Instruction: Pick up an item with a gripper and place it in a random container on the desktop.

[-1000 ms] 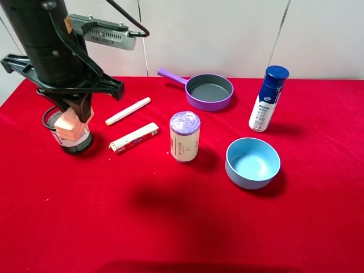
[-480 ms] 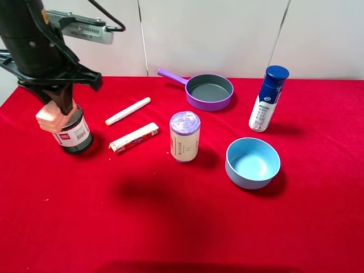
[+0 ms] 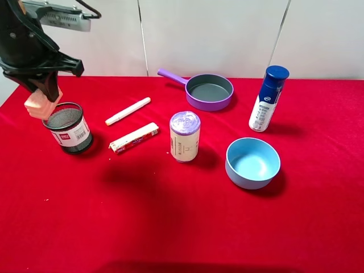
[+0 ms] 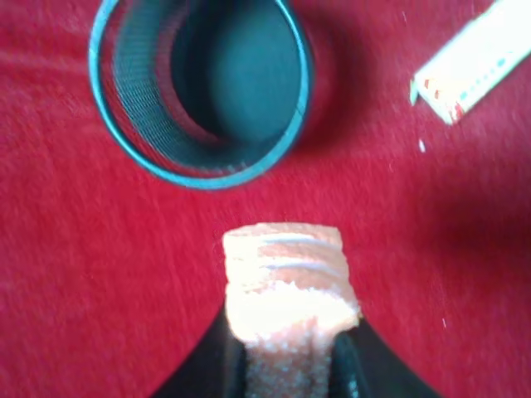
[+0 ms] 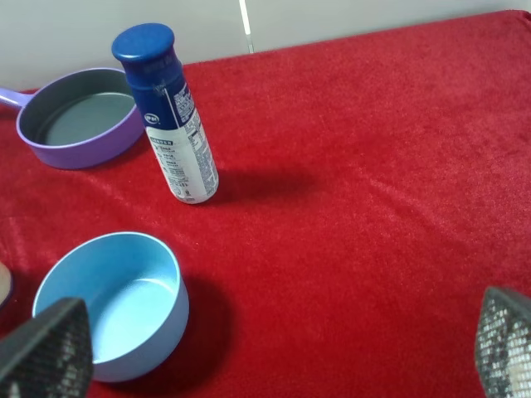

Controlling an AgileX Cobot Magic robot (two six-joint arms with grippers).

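Note:
Next, my left gripper lets go of the orange-pink block with white stripes inside the black wire-mesh pen cup [image 3: 61,123] [image 4: 217,87], near the white marker pen.
My left gripper [image 3: 43,96] is shut on the small orange-pink block with white stripes [image 3: 38,107] and holds it in the air just left of and above the rim of the black wire-mesh pen cup [image 3: 69,127]. In the left wrist view the block [image 4: 286,278] sticks out from the black jaws of the gripper [image 4: 286,352], and the cup's open mouth [image 4: 124,91] lies beyond it, apart from the block. The cup looks empty. My right gripper [image 5: 274,352] shows only in the right wrist view, its fingers [image 5: 46,348] wide apart and empty over the red cloth.
A white marker pen [image 3: 128,111] and a flat printed stick-pack [image 3: 133,138] lie right of the cup. A lilac-topped roll [image 3: 185,136] stands mid-table. A purple pan [image 3: 209,91], a blue-capped white bottle [image 3: 267,99] and a light blue bowl [image 3: 252,162] are on the right.
My left arm has moved left with the block, from in front of the cup to beside its left rim. The cup's mouth now shows.

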